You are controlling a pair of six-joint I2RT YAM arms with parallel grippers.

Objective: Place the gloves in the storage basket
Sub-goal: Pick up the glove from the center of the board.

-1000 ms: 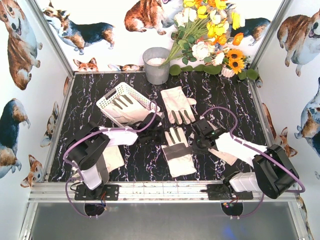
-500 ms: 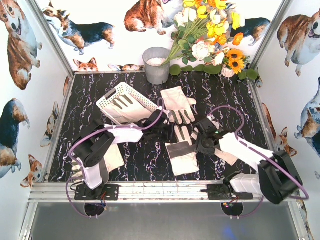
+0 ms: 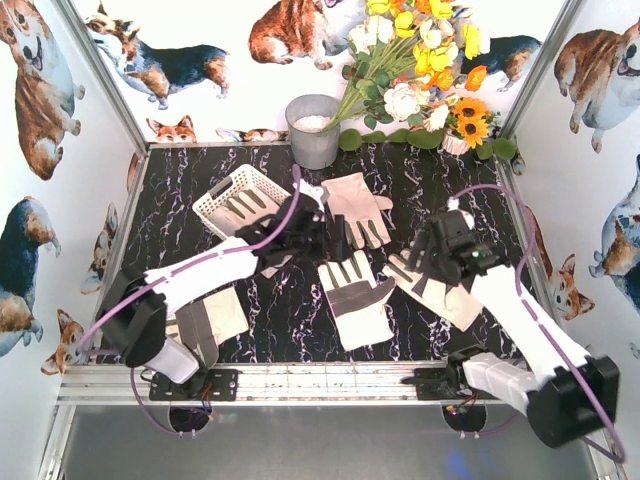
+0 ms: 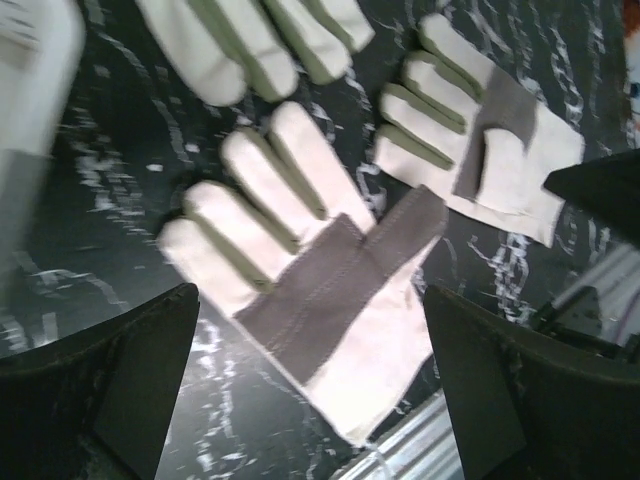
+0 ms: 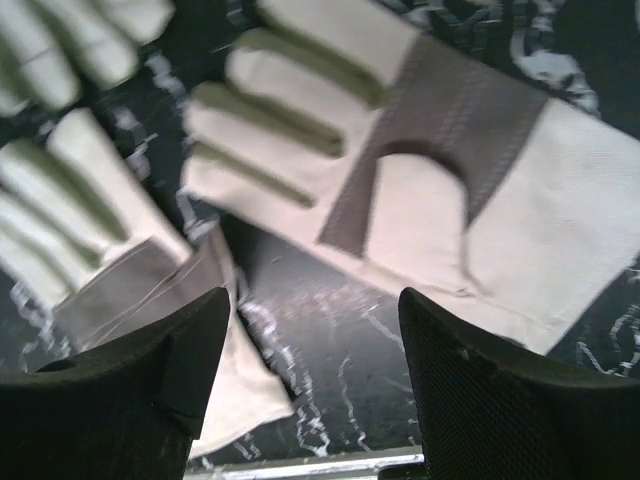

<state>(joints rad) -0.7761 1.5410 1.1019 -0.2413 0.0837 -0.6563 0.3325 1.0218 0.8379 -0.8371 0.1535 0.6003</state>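
Note:
The glove partly under my right arm has its thumb folded over its grey palm, and my right gripper needs to close there on the thumb (image 3: 436, 289) (image 5: 416, 200) of that glove.
Several cream gloves with grey palms lie on the black marble table. One glove (image 3: 355, 300) (image 4: 320, 270) lies flat in the middle. Another (image 3: 358, 208) lies behind it, and a third (image 3: 445, 298) (image 5: 430, 170) sits partly under my right arm. A glove (image 3: 212, 320) is near the left base. The white storage basket (image 3: 262, 180) stands tilted at the back left with a glove (image 3: 240, 208) in it. My left gripper (image 3: 310, 235) (image 4: 310, 300) hangs open above the middle glove, holding nothing. My right gripper (image 3: 432, 255) (image 5: 312, 305) is open and empty between the middle and right gloves.
A grey metal bucket (image 3: 313, 130) stands at the back centre beside a bunch of artificial flowers (image 3: 420, 70). A metal rail (image 3: 300, 380) runs along the near edge. Printed walls close in the left, back and right sides.
Both grippers have gone from shut to open beside the middle glove. The left arm has stretched out towards the back; the right has swung up and to the right. The middle glove has shifted slightly.

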